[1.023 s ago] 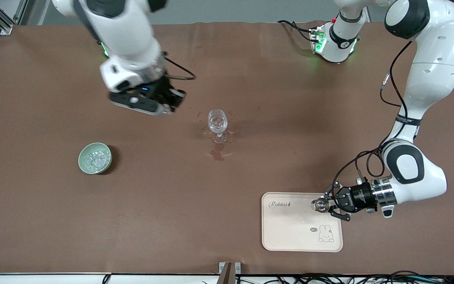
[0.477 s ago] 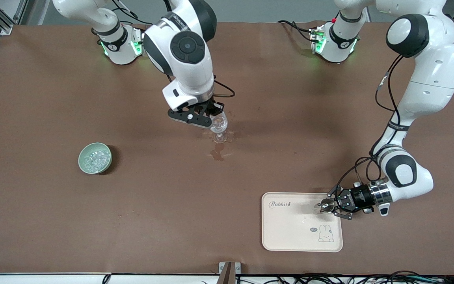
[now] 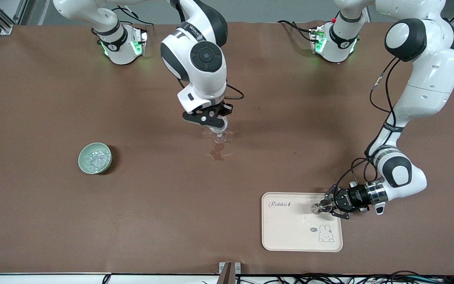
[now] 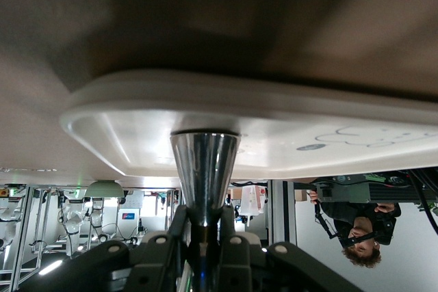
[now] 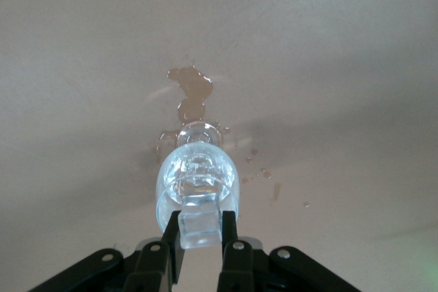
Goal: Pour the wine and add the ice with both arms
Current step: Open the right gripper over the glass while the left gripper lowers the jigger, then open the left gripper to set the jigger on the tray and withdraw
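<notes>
My right gripper is to release the ice cube. It will let it go inside the clear stemmed glass (image 3: 218, 127) (image 5: 197, 176) beside the dark wet patch.
The clear stemmed glass (image 3: 220, 131) stands mid-table and also shows in the right wrist view (image 5: 197, 182). Some spilled clear liquid shows as a dark wet patch (image 3: 217, 153) on the cloth just nearer the camera than the glass, and in the right wrist view (image 5: 192, 91). My right gripper (image 3: 213, 120) hangs right over the glass's mouth, shut (image 5: 200, 232) on one clear ice cube (image 5: 199, 221). More ice (image 3: 94, 160) fills a green bowl (image 3: 83, 154). My left gripper (image 3: 326, 205) is shut (image 4: 204, 222) on a small metal cup (image 4: 204, 165) that rests on the tray (image 3: 290, 236).
The cream rabbit-print tray (image 4: 130, 117) lies near the front edge toward the left arm's end. Small splash spots (image 5: 263, 174) dot the cloth around the glass's foot. The green bowl sits toward the right arm's end.
My right gripper has swung from the bowl's side across to the glass and now sits over its mouth. My left gripper has come down at the tray with the metal cup.
</notes>
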Controlling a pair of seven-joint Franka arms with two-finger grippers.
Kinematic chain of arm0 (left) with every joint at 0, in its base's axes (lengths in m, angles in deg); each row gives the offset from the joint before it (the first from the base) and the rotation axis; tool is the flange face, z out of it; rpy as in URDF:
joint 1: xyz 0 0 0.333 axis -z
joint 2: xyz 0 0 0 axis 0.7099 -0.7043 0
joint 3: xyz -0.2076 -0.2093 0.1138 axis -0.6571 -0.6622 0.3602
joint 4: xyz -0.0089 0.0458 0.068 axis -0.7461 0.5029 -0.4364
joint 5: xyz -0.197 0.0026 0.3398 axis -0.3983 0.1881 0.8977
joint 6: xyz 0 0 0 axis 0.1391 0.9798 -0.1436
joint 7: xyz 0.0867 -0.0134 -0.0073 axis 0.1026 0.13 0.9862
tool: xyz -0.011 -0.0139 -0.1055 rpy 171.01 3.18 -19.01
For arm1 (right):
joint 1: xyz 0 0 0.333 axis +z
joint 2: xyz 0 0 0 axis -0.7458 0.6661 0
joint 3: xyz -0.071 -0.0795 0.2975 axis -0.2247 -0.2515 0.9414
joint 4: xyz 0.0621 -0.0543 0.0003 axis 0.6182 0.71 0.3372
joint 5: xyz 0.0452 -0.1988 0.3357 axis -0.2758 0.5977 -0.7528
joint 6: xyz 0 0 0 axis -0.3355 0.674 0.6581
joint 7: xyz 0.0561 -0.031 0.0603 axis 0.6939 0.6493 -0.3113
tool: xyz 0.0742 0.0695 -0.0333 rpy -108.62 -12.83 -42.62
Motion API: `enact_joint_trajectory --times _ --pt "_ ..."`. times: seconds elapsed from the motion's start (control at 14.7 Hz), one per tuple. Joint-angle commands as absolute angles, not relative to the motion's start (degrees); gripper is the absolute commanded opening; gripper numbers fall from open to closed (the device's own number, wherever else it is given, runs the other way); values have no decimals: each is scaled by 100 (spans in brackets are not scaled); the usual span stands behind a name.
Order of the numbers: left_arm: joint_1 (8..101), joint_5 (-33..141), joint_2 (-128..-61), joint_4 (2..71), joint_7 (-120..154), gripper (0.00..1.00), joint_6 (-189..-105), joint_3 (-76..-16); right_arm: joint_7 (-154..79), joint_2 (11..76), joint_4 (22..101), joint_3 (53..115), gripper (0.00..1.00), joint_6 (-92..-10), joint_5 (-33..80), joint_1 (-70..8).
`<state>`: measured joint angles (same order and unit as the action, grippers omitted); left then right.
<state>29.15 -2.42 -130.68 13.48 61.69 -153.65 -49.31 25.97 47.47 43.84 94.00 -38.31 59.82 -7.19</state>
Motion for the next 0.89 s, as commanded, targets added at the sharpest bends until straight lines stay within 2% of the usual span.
enact_joint_trajectory --times 0.0,0.07,0.14,0.48,0.68,0.82 --pt "2932 -417 -13156 1230 6140 47 -15368 -4943 2702 4757 4380 9354 3 -3810 5879 -631" --pt "2932 -417 -13156 1230 6183 65 -15368 -4943 2702 4757 4388 9354 3 -3784 5870 -604" --pt "2932 -374 -13095 1230 6149 100 -15359 -4934 2702 4757 4397 9354 3 -3784 5870 -587" --pt "2792 871 -12603 1247 6192 100 -15298 -4943 2781 4766 4502 9354 6 -3766 5870 -499" --pt "2547 2031 -12243 1247 6193 100 -14807 -4943 2790 4766 4547 9354 7 -3766 5870 -472" --pt "2379 3084 -11988 1230 6184 100 -14185 -5004 2808 4836 4538 9354 7 -3784 5870 -472"
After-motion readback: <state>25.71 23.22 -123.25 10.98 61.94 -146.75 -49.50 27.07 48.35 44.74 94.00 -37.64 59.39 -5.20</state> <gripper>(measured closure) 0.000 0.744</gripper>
